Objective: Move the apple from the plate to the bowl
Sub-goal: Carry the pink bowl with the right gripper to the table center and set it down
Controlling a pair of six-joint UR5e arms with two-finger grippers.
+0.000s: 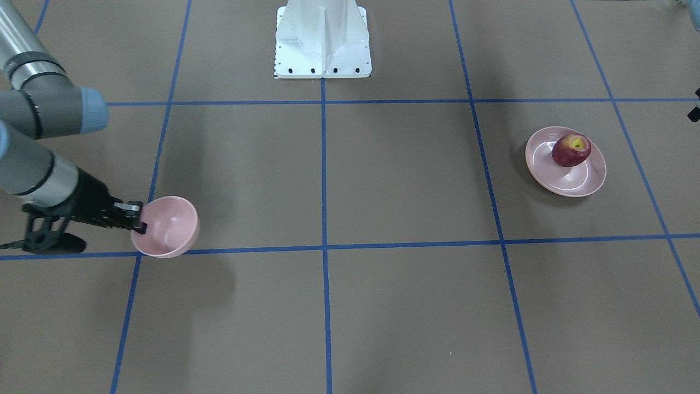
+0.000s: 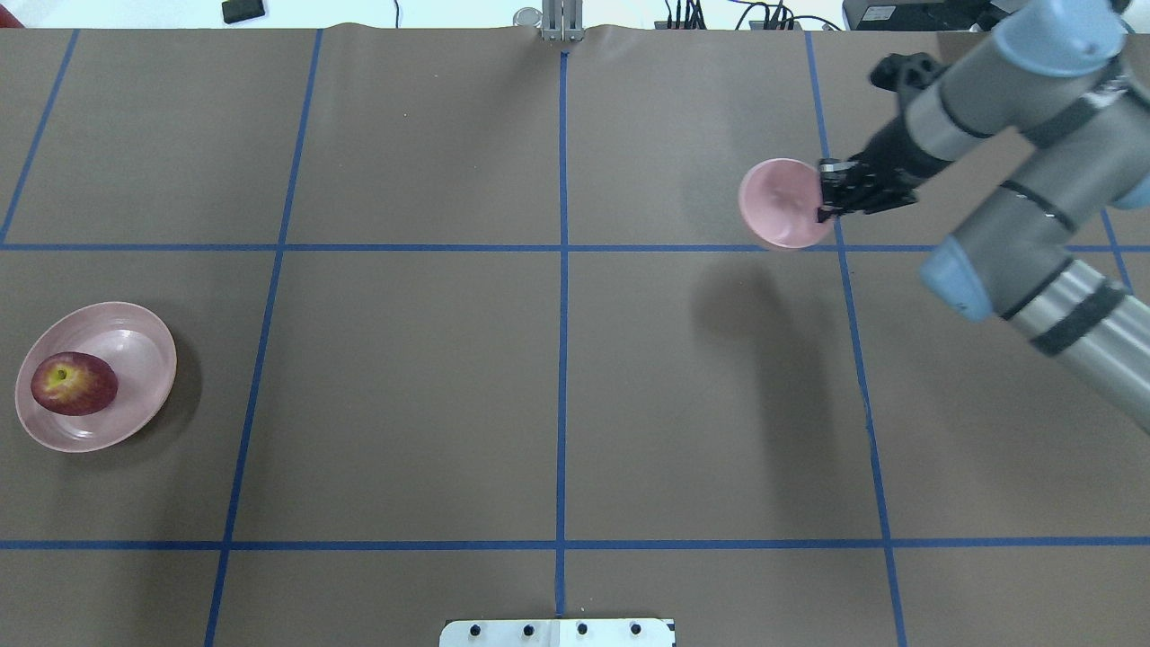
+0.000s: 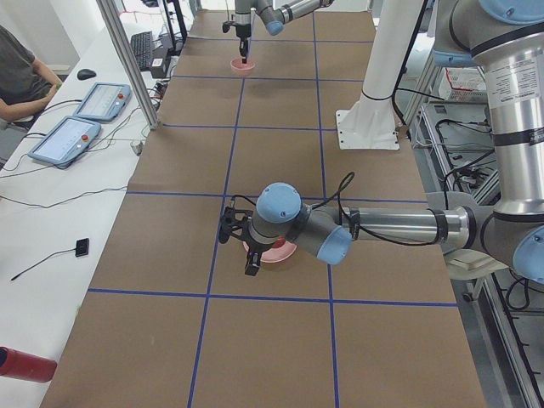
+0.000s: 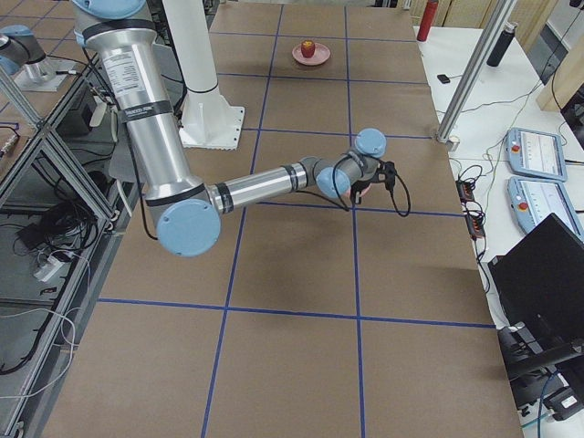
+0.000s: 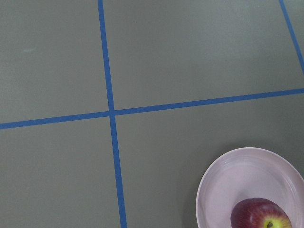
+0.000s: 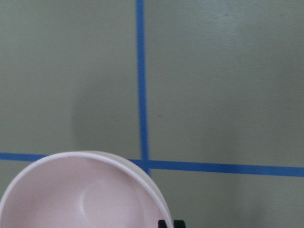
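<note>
My right gripper will set the pink bowl down on the middle blue tape crossing farther from the white base (image 1: 322,239). The bowl is now held tilted above the table.
The dark red apple (image 1: 571,149) lies on the shallow pink plate (image 1: 569,183) at the robot's left end of the table; both show in the overhead view, apple (image 2: 74,384) on plate (image 2: 139,355), and in the left wrist view, apple (image 5: 260,216) on plate (image 5: 237,180). My right gripper (image 1: 140,220) is shut on the rim of the small pink bowl (image 1: 169,227). It holds the bowl tilted above the table at the robot's right, as the overhead view (image 2: 782,202) shows. My left gripper (image 3: 252,259) hangs by the plate; I cannot tell whether it is open.
The white robot base (image 1: 322,38) stands at the table's middle edge. Blue tape lines grid the brown table (image 2: 557,377). Beyond the far edge are tablets (image 3: 64,140), a seated person (image 3: 21,76) and a red bottle (image 3: 21,365).
</note>
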